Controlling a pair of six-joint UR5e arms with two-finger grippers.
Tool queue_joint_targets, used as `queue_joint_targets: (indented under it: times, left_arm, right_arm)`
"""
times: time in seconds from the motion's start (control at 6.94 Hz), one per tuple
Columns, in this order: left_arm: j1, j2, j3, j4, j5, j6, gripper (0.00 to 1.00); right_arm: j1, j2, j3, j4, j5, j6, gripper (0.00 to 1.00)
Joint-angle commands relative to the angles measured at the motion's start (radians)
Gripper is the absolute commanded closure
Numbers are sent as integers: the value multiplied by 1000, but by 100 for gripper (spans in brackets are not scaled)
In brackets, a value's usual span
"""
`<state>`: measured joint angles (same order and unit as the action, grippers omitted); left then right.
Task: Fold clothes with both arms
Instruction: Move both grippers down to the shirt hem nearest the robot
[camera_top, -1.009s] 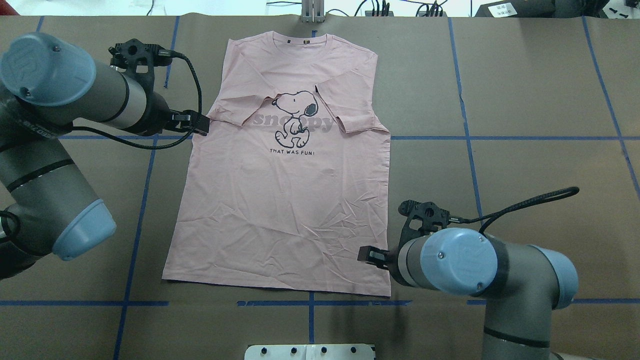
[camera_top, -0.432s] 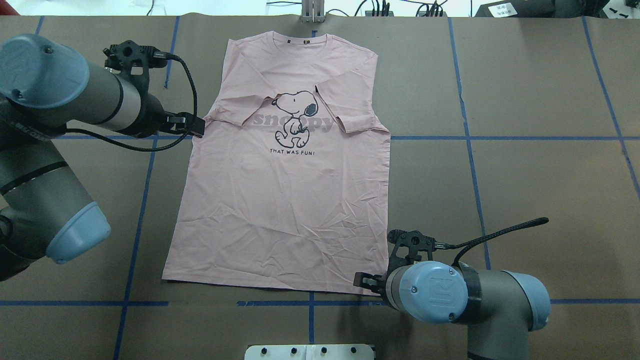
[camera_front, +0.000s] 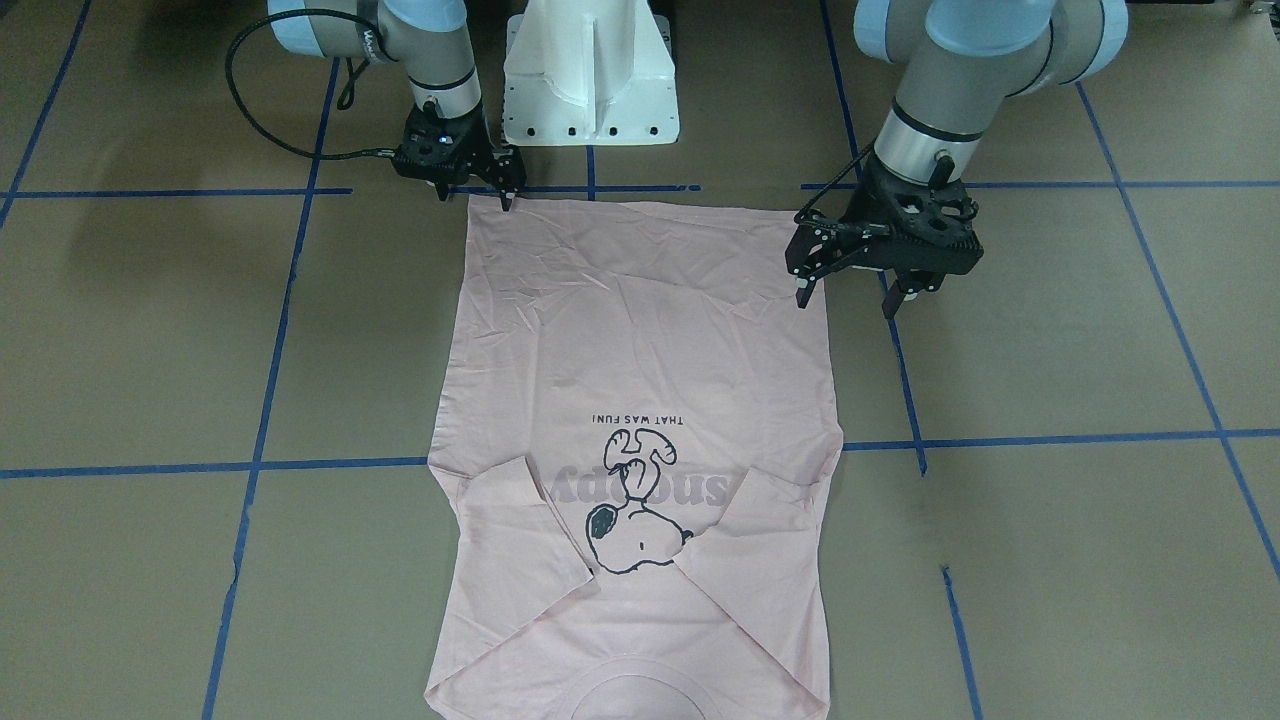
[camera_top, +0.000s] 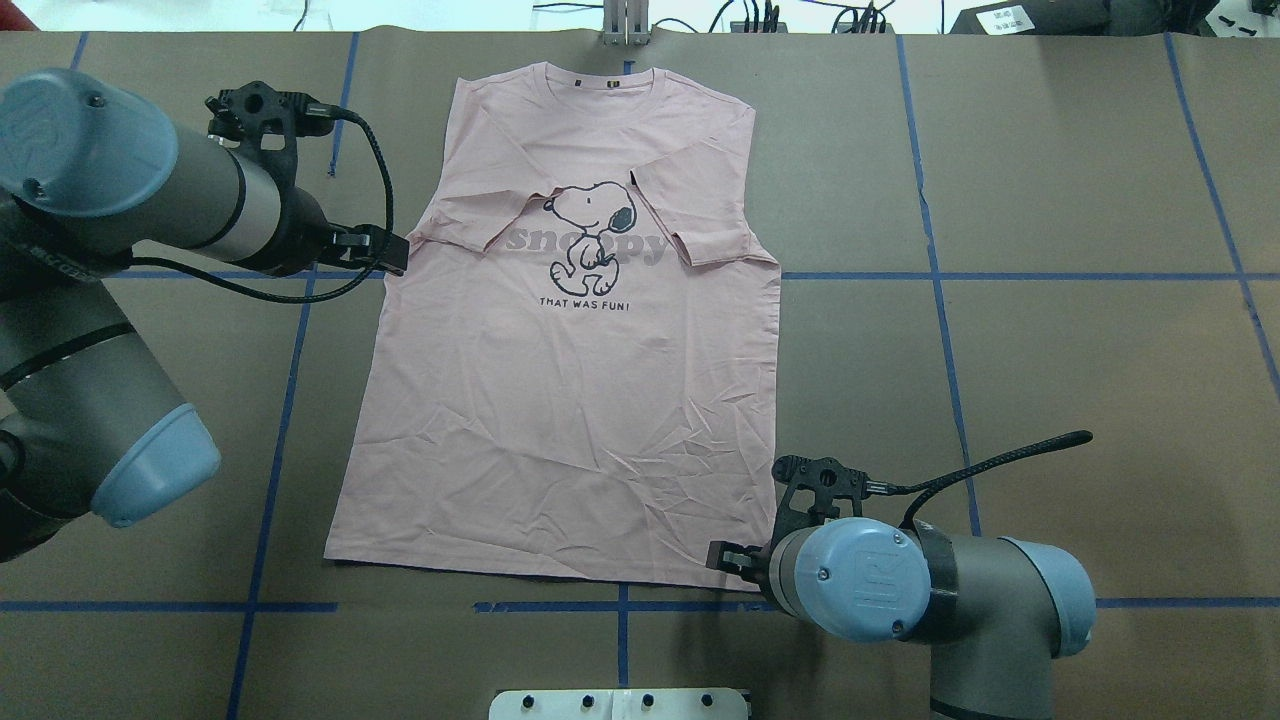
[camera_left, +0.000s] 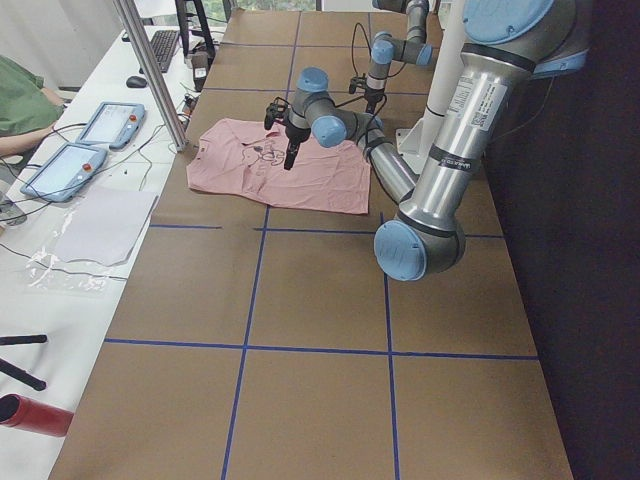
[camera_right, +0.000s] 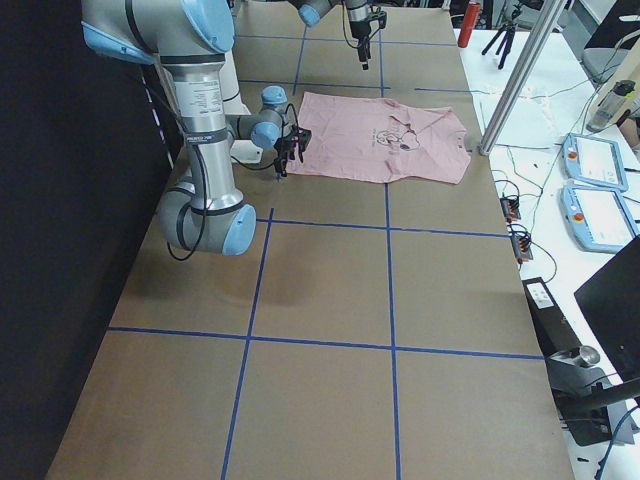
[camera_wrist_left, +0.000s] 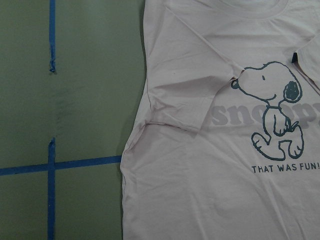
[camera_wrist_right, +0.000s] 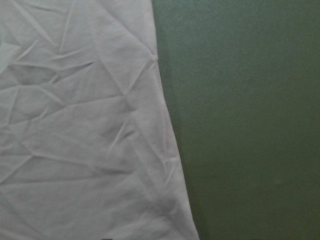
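Observation:
The pale pink T-shirt has a hem corner at my right gripper. My left gripper should close on the opposite one, the near hem corner (camera_front: 797, 221) of the T-shirt.
The pale pink T-shirt (camera_top: 570, 420) lies flat, front up, on the brown table, collar away from me, both sleeves folded in on either side of the black dog drawing (camera_top: 590, 235). It also shows in the front view (camera_front: 640, 340). My left gripper (camera_top: 388, 252) is open and empty, raised beside the shirt's left edge at the folded sleeve; the front view shows its jaws wide apart (camera_front: 846, 300). My right gripper (camera_front: 475, 193) is open, low at the near right hem corner, one finger on each side of it. In the overhead view the wrist mostly hides it (camera_top: 730, 562).
The white pedestal base (camera_front: 590, 80) stands just behind the hem. Blue tape lines (camera_top: 1000, 275) cross the table. A metal post (camera_top: 625, 25) stands at the far edge beyond the collar. Tablets (camera_left: 60, 170) lie on a side bench.
My right gripper has moved toward me along the shirt's right edge, down to the hem corner. My left gripper has drawn back slightly, off the shirt's left edge. The shirt has not moved.

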<state>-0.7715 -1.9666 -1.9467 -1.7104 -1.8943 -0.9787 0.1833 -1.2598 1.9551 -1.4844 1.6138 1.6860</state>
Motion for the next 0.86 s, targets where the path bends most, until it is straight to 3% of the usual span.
queue_joint_targets:
  times: [0.0, 0.29, 0.43, 0.58, 0.72]
  left_arm:
    - [1, 0, 0, 0, 0, 0, 0]
    - [1, 0, 0, 0, 0, 0, 0]
    - [0, 0, 0, 0, 0, 0, 0]
    - [1, 0, 0, 0, 0, 0, 0]
    - [0, 0, 0, 0, 0, 0, 0]
  right_arm:
    - [-1, 0, -10, -1, 3, 1, 17]
    - [-1, 0, -15, -1, 6, 1, 32]
    - [-2, 0, -13, -1, 8, 1, 56]
    - [-2, 0, -13, -1, 8, 0, 93]
    - [-2, 2, -12, -1, 8, 0, 100]
